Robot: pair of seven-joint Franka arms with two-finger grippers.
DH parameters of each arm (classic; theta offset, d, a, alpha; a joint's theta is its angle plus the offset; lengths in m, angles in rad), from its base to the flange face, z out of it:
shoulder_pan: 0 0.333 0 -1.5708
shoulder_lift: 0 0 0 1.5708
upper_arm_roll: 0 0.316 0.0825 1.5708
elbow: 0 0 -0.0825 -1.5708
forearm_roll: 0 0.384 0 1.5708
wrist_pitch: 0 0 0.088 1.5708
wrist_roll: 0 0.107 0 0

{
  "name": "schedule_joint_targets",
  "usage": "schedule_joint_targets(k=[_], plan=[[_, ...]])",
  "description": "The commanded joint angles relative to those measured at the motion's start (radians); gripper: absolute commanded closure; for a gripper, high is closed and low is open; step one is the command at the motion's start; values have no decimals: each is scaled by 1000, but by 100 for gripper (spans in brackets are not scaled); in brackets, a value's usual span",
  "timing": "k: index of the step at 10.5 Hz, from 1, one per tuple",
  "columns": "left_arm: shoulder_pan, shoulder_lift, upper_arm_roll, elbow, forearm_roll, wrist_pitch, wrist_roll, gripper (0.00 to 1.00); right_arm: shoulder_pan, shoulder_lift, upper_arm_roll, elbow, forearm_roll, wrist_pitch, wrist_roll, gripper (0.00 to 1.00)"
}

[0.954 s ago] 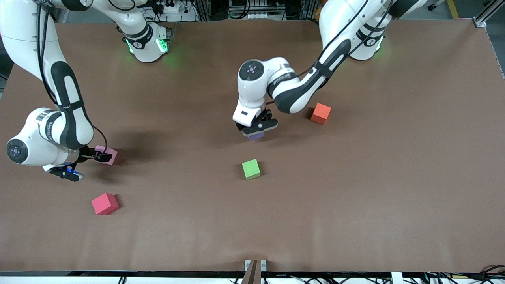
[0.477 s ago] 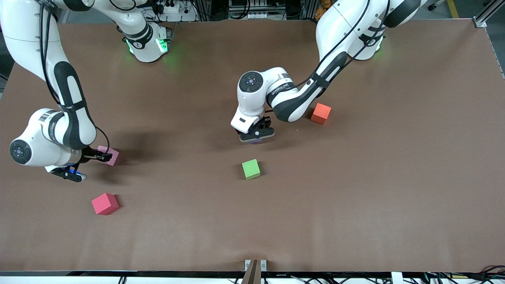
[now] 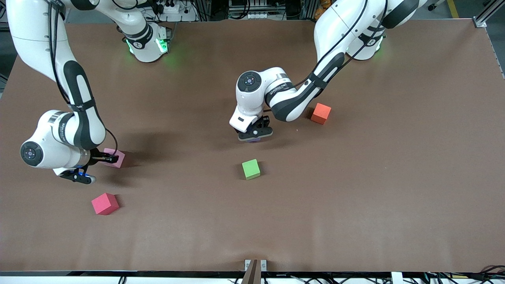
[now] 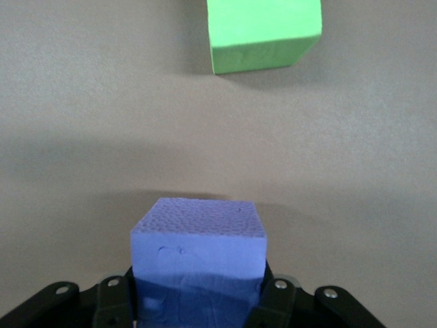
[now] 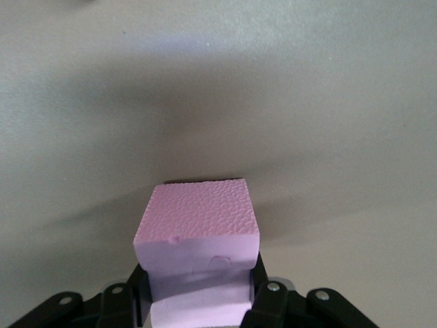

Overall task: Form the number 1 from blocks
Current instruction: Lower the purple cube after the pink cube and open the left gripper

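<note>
Next, my left gripper puts the purple block down on the bare table [image 3: 247, 123] beyond the green block, toward the arms' bases.
My left gripper [image 3: 254, 137] is low over the middle of the table, shut on the purple block [image 4: 198, 239]; in the front view only a sliver of the purple block [image 3: 255, 140] shows under the fingers. The green block [image 3: 251, 169] lies on the table nearer the front camera than that gripper, and the green block [image 4: 265, 34] also shows in the left wrist view. My right gripper [image 3: 108, 159] is low over the table toward the right arm's end, shut on the light pink block [image 3: 117, 157], which also fills the fingers as the pink block [image 5: 198, 219]. Light blue and yellow blocks are out of view.
A deep pink-red block [image 3: 105, 203] lies nearer the front camera than the right gripper. An orange-red block [image 3: 320, 113] sits beside the left arm's forearm, toward the left arm's end. The brown table [image 3: 355, 197] is bare around them.
The left gripper has sunk lower with the purple block, hiding most of it. The right gripper has carried the light pink block a little toward the middle of the table.
</note>
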Motion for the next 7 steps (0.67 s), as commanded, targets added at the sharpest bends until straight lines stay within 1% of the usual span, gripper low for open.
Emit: schedule_joint_targets(k=[1,3,4,5,7], plan=[[-8,10,-2,-3,12,1,-4,100,10,-67,-10,-5,11,-6,-68,43],[-8,3,-2,-38,12,1,-2,100,45,-122,-12,-11,2,-11,-62,43],[-8,3,-4,-40,12,-1,-1,100,62,-142,-13,-13,-12,-14,-56,43],[-8,3,-5,-44,12,-2,1,100,74,-149,-12,-13,-14,-17,-29,43],[-7,-5,-15,-83,12,-2,2,100,112,-160,-12,-31,-14,-20,69,42]])
